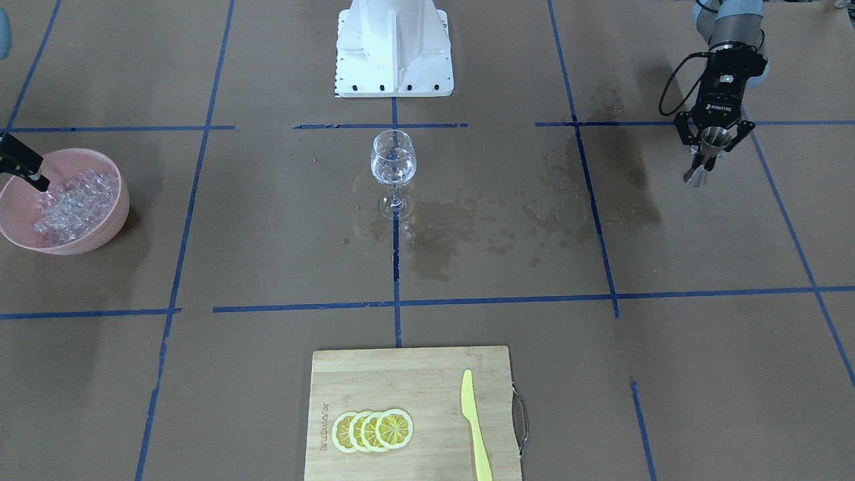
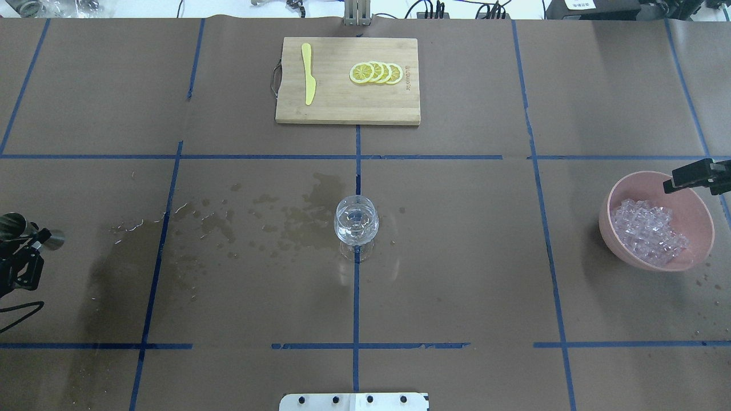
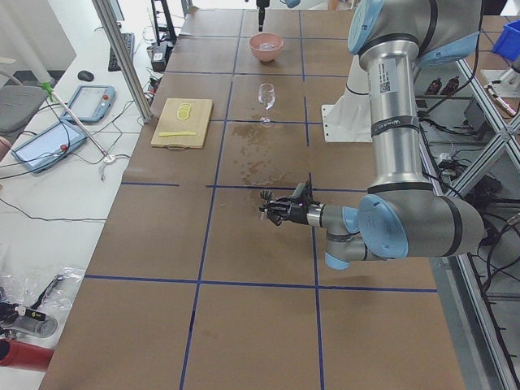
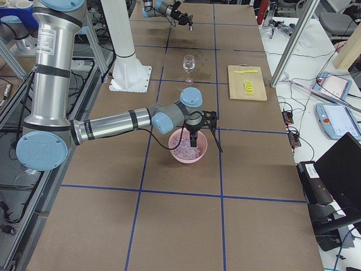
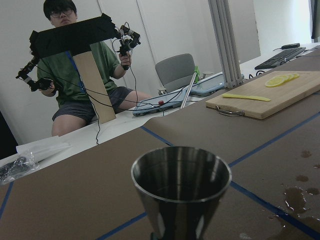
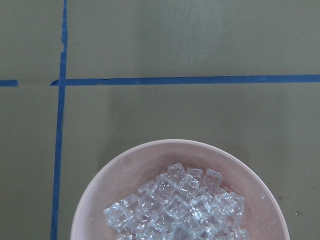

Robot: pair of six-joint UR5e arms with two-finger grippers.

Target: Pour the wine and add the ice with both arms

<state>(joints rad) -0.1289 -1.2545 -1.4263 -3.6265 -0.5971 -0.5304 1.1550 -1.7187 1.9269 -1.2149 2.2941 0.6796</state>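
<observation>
The robot's left gripper should release the steel jigger, now held above the table, on the table, across the blue tape line [image 1: 658,176] from the wet stains.
A clear wine glass [image 1: 394,160] stands upright at the table's middle and also shows from overhead [image 2: 356,220]; a little clear wine in it is barely visible. My left gripper [image 1: 711,137] is shut on a steel jigger [image 5: 181,185], held above the table far to the glass's side, at the overhead view's left edge [image 2: 23,240]. A pink bowl [image 1: 110,224] holds a heap of clear ice cubes [image 1: 70,200], also seen in the right wrist view [image 6: 180,205]. My right gripper [image 2: 694,176] hovers over the bowl's rim; I cannot tell whether it is open.
A wooden cutting board [image 1: 401,374] with lemon slices [image 1: 373,429] and a yellow knife [image 1: 474,427] lies at the operators' edge. Dark wet stains [image 1: 467,224] spread between the glass and the left arm. The white pedestal [image 1: 394,47] stands behind the glass.
</observation>
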